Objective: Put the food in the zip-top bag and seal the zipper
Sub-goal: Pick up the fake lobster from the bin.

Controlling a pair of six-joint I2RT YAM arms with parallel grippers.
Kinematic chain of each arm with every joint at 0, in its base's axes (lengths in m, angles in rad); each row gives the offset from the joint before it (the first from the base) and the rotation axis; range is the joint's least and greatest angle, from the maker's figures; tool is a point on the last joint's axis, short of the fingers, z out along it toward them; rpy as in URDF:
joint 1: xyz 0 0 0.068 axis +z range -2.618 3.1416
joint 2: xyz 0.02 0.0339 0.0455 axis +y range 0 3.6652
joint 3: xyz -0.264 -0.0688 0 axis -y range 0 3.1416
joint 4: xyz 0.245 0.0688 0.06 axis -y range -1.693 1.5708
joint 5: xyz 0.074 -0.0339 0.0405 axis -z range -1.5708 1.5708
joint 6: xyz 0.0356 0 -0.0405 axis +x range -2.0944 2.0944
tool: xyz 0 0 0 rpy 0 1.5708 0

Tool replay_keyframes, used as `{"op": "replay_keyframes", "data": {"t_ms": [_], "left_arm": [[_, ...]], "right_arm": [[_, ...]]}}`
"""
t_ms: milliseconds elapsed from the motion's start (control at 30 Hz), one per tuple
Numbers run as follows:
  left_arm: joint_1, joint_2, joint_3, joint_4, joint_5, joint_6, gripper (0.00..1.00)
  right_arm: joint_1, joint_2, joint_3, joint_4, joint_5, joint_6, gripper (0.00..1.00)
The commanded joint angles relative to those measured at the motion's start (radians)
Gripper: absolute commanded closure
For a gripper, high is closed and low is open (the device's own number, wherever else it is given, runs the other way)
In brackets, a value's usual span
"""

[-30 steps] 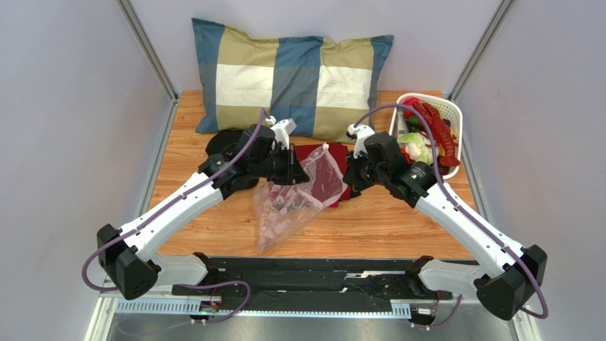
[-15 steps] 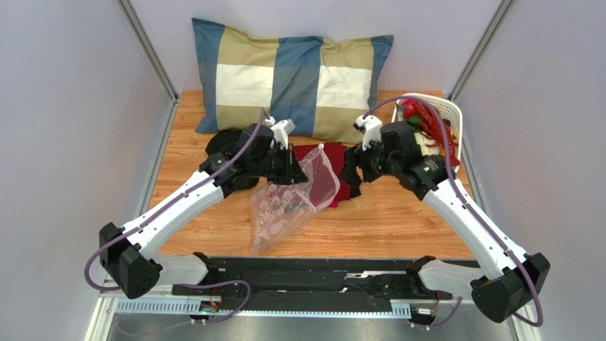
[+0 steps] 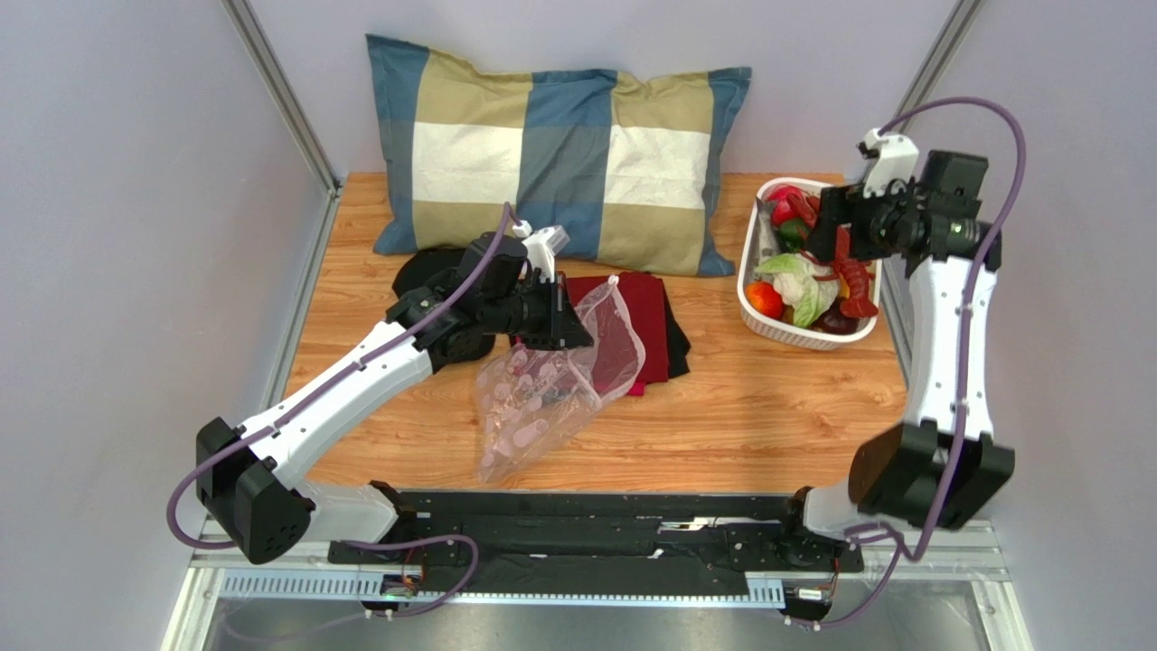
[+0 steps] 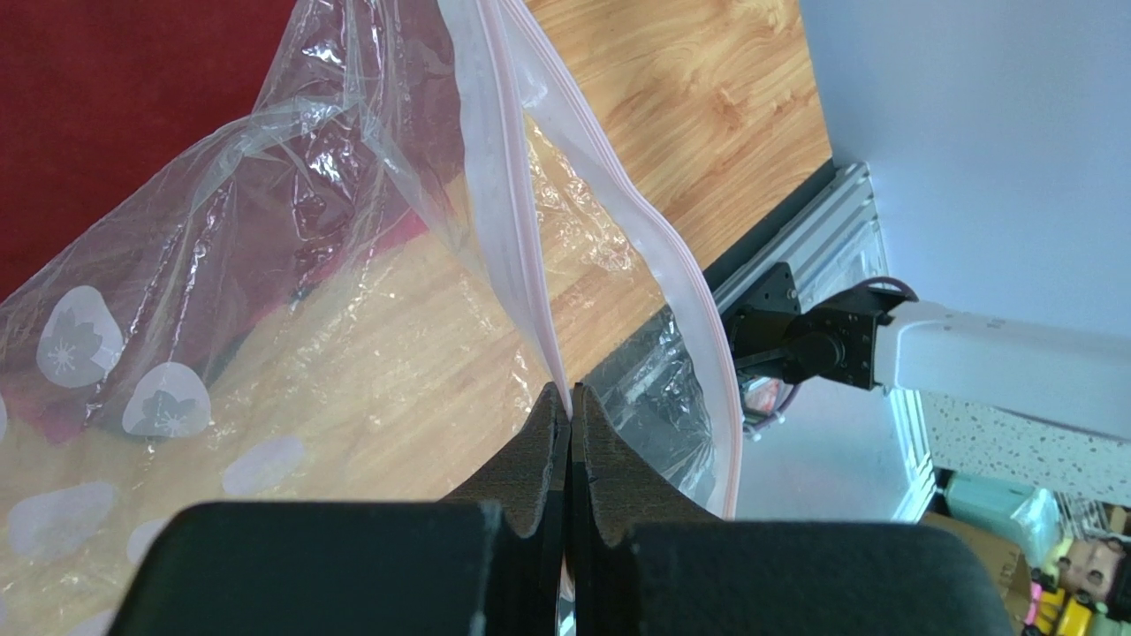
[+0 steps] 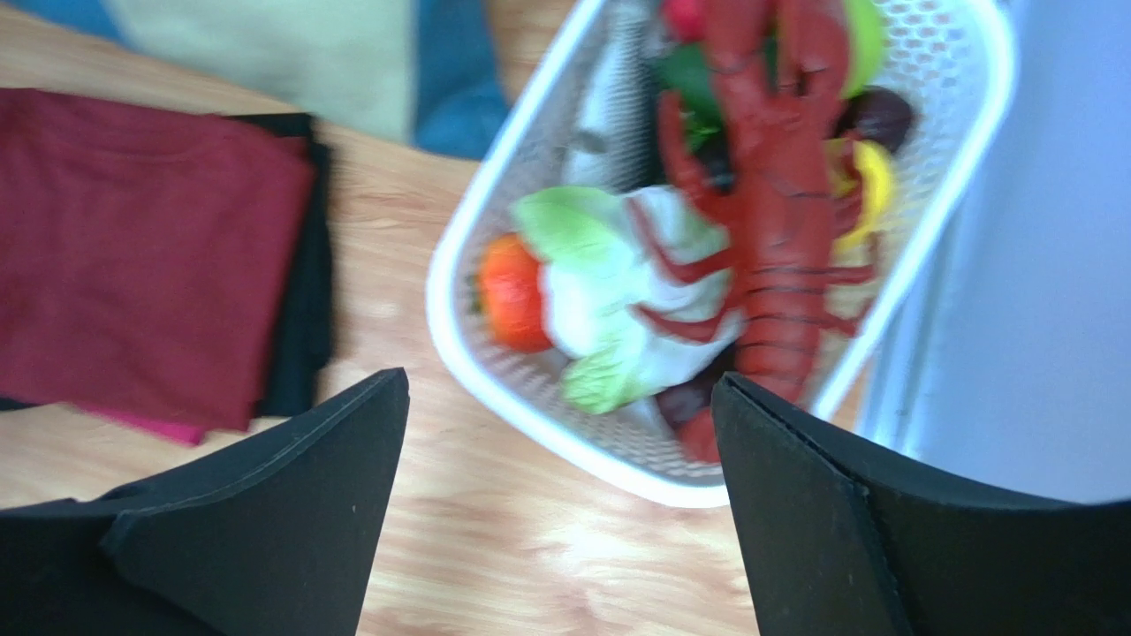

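Observation:
The red lobster by the claw (image 3: 803, 210) (image 5: 734, 53) beside the dark green avocado in the white basket should be grabbed next by my right gripper.
The clear zip-top bag (image 3: 543, 393) hangs from my left gripper (image 3: 554, 315) down onto the wooden table, over the edge of the red cloth. In the left wrist view this gripper (image 4: 571, 398) is shut on one side of the zipper (image 4: 511, 239). The other side of the mouth bows away, so the bag (image 4: 332, 265) gapes. The food (image 3: 808, 271) lies in the white basket (image 3: 801, 339): a red lobster (image 5: 777, 212), a cabbage (image 5: 611, 292), an orange-red fruit (image 5: 511, 292). My right gripper (image 3: 831, 224) hovers above the basket, open and empty (image 5: 558, 384).
A folded red cloth (image 3: 659, 326) lies on a black one at mid-table. A checked pillow (image 3: 557, 149) leans at the back wall. Another dark cloth (image 3: 428, 271) sits behind my left arm. Metal frame posts flank the table.
My right gripper has opened, left the bag's mouth and swung up and right to above the basket. The left gripper has stayed put, still holding the bag.

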Motion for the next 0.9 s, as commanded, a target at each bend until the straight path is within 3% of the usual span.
{"op": "replay_keyframes", "data": {"t_ms": [0,167,400,600,867], "left_arm": [[0.001,-0.001,0.031,0.035,0.018,0.018,1.0],[0.003,-0.009,0.02,0.039,0.007,0.021,1.0],[0.003,-0.013,-0.001,0.045,0.007,0.015,1.0],[0.001,-0.019,-0.009,0.047,0.001,0.018,1.0],[0.003,-0.022,-0.02,0.056,0.004,0.013,1.0]], "right_arm": [[-0.041,0.177,0.208,-0.087,0.075,-0.135,0.12],[-0.029,0.409,0.438,-0.064,0.231,-0.105,0.17],[0.075,0.602,0.61,0.026,0.432,-0.179,0.18],[0.167,0.715,0.684,0.033,0.564,-0.289,0.12],[0.233,0.827,0.701,0.077,0.693,-0.394,0.13]]}}
